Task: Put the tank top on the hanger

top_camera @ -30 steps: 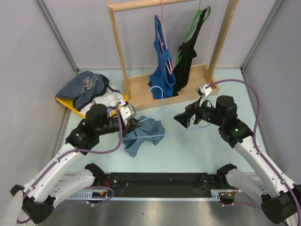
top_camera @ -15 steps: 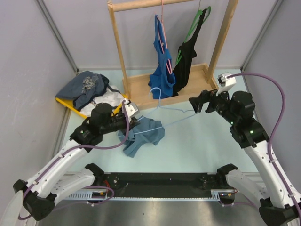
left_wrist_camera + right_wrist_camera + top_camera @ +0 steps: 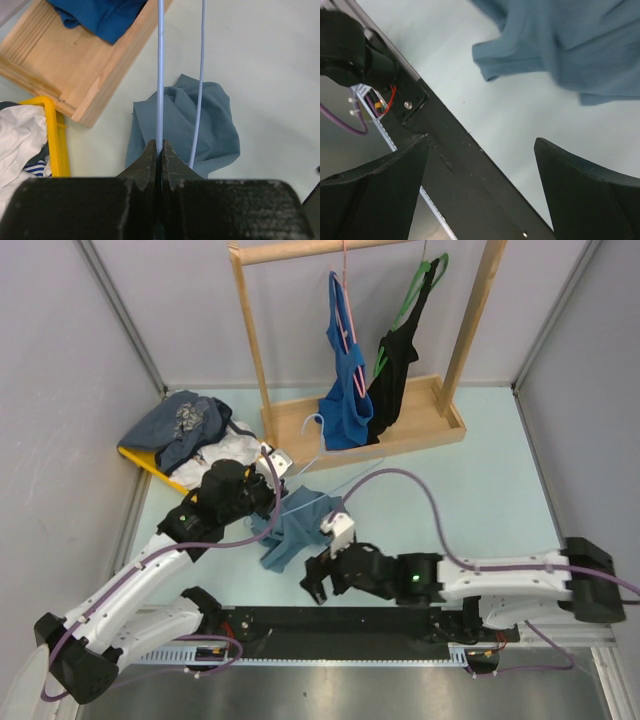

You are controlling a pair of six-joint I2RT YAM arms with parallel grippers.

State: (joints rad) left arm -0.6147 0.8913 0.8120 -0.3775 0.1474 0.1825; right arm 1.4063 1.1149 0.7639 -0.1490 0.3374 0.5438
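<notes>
My right gripper is to close on the tank top's near corner (image 3: 277, 568) (image 3: 492, 75), which is the loose end closest to the black base rail.
The tank top (image 3: 296, 527) lies crumpled on the pale table in front of the wooden rack, also seen as the tank top (image 3: 220, 125) in the left wrist view. The thin pale-blue hanger (image 3: 160, 75) runs out over it, two of its wires side by side. My left gripper (image 3: 272, 492) is shut on one wire, its jaws pinched together at the left gripper (image 3: 160, 148). My right gripper (image 3: 318, 586) hovers low near the table's front edge, just in front of the tank top (image 3: 560, 45). It stands open as the right gripper (image 3: 481, 145), with nothing between its fingers.
The wooden rack (image 3: 420, 425) at the back carries a royal-blue top (image 3: 345, 390) on a pink hanger and a black top (image 3: 393, 375) on a green hanger. A yellow basket (image 3: 150, 464) heaped with clothes sits at the left. The black base rail (image 3: 460, 165) lies under my right gripper.
My right arm has swung from the hanger's right end down to the front centre of the table. My left gripper's fingers have shifted slightly back and left, still holding the hanger.
</notes>
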